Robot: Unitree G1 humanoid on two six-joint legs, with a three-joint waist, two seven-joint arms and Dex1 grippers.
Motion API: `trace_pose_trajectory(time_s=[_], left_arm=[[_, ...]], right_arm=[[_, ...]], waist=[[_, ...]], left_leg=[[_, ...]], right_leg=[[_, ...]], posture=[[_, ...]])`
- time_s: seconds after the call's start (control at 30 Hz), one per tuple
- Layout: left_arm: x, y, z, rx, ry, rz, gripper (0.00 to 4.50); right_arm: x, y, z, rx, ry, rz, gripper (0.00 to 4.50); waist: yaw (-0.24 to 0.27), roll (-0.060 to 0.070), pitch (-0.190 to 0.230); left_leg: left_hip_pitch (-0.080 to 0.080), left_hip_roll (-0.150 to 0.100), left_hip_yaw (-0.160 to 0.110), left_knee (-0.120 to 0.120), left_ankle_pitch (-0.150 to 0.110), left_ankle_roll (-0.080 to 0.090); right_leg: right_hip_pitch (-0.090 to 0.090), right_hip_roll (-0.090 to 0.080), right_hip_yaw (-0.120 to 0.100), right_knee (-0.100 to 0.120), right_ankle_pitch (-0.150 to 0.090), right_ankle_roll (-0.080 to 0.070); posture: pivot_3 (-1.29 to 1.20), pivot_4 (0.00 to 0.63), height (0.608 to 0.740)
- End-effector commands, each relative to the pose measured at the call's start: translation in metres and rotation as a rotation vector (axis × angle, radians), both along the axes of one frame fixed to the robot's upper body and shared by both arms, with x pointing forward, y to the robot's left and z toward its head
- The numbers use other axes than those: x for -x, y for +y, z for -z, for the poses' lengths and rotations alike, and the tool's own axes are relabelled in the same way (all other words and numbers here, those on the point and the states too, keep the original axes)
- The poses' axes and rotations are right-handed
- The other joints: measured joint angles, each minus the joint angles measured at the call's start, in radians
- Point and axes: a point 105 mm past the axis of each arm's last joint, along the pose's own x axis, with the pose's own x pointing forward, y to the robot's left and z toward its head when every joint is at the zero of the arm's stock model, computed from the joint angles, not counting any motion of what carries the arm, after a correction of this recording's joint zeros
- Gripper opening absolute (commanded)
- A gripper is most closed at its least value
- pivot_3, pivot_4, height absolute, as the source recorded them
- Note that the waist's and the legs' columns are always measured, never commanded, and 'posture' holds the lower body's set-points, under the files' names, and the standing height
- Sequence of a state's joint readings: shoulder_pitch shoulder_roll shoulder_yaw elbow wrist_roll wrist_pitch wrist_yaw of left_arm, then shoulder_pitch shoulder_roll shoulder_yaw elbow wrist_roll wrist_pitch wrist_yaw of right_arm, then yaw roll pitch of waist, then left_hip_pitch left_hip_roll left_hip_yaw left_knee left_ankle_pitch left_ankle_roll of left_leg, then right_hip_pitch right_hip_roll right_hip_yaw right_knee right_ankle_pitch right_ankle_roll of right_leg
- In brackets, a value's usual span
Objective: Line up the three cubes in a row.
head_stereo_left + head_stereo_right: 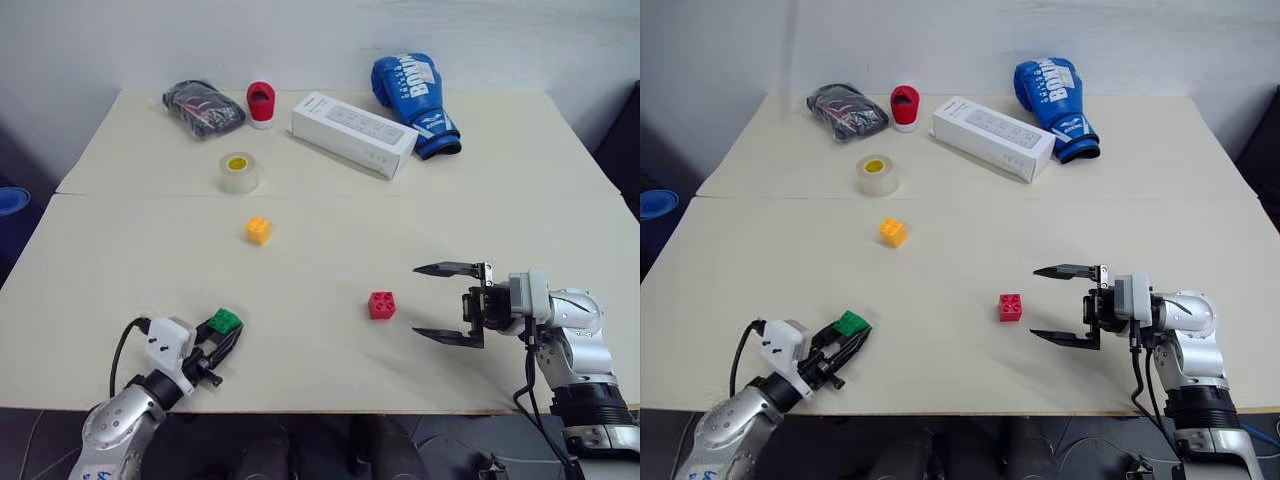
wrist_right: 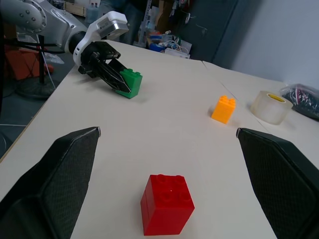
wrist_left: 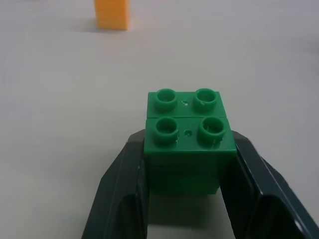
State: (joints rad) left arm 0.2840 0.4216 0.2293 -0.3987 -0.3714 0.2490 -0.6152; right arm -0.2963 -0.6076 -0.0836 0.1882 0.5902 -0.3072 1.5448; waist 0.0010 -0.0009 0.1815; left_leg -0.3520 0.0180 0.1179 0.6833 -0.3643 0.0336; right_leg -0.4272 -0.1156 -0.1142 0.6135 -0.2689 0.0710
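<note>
My left gripper is going to let go of the green cube on the bare table a short gap (image 1: 318, 306) beside the red cube.
The green cube (image 1: 225, 321) sits at the near left of the table, and my left gripper (image 1: 228, 335) is shut on it, its black fingers (image 3: 124, 184) pressed against both sides. In the left wrist view the green cube (image 3: 188, 144) shows its studs between them. The red cube (image 1: 381, 305) rests near the table's front middle. My right gripper (image 1: 432, 302) stands wide open just to the right of it, pointing left at it, not touching. The orange-yellow cube (image 1: 258, 229) lies farther back, left of centre.
A clear tape roll (image 1: 239, 172) with a yellow core stands behind the orange-yellow cube. Along the back lie a black bundle (image 1: 203, 107), a red-and-white object (image 1: 261, 103), a white box (image 1: 353, 133) and a blue boxing glove (image 1: 415, 100). The table's front edge (image 1: 320, 408) runs close below both grippers.
</note>
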Motion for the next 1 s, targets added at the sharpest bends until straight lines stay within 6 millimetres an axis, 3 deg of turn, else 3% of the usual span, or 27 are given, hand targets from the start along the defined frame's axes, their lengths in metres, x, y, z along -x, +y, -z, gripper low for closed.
trace_pose_trajectory(time_s=[0.03,0.23,0.4,0.67,1.0], left_arm=[[-0.002,-0.020,-0.035,0.045,-0.018,0.313,1.51],[-0.035,-0.055,-0.058,-0.161,-0.037,0.746,1.51],[-0.055,-0.089,-0.034,-0.293,-0.008,0.963,1.51],[-0.079,-0.117,-0.014,-0.289,-0.051,0.955,1.51],[-0.084,-0.115,-0.010,-0.298,-0.037,1.000,1.51]], right_arm=[[0.002,-0.006,-0.011,0.015,-0.044,0.019,4.50],[0.006,-0.025,-0.013,0.048,-0.028,0.082,4.50],[0.015,-0.033,-0.011,0.044,-0.023,0.147,4.50],[0.032,-0.035,-0.011,0.032,-0.015,0.231,4.50],[0.040,-0.029,-0.013,0.027,0.000,0.256,4.50]], waist=[[0.001,0.000,0.000],[0.011,0.002,-0.001],[0.007,0.001,0.000],[0.006,-0.001,0.001],[0.014,-0.001,0.001]], left_leg=[[0.000,0.000,0.000,0.000,0.000,0.000],[-0.001,-0.002,-0.001,0.001,0.001,0.001],[-0.001,-0.003,0.004,0.002,0.002,0.002],[-0.002,-0.002,0.003,0.007,0.003,0.003],[-0.002,-0.002,0.003,0.009,0.002,0.003]], right_leg=[[0.000,0.000,0.000,0.001,0.000,0.000],[0.002,-0.001,-0.002,0.001,0.000,0.000],[0.001,0.004,-0.004,0.003,0.001,0.002],[0.000,0.002,-0.002,0.004,0.001,0.003],[0.000,0.001,0.001,0.005,0.001,0.003]], posture=[[0.00,0.150,0.740],[0.00,0.150,0.740],[0.00,0.150,0.740],[0.00,0.150,0.740],[0.00,0.150,0.740]])
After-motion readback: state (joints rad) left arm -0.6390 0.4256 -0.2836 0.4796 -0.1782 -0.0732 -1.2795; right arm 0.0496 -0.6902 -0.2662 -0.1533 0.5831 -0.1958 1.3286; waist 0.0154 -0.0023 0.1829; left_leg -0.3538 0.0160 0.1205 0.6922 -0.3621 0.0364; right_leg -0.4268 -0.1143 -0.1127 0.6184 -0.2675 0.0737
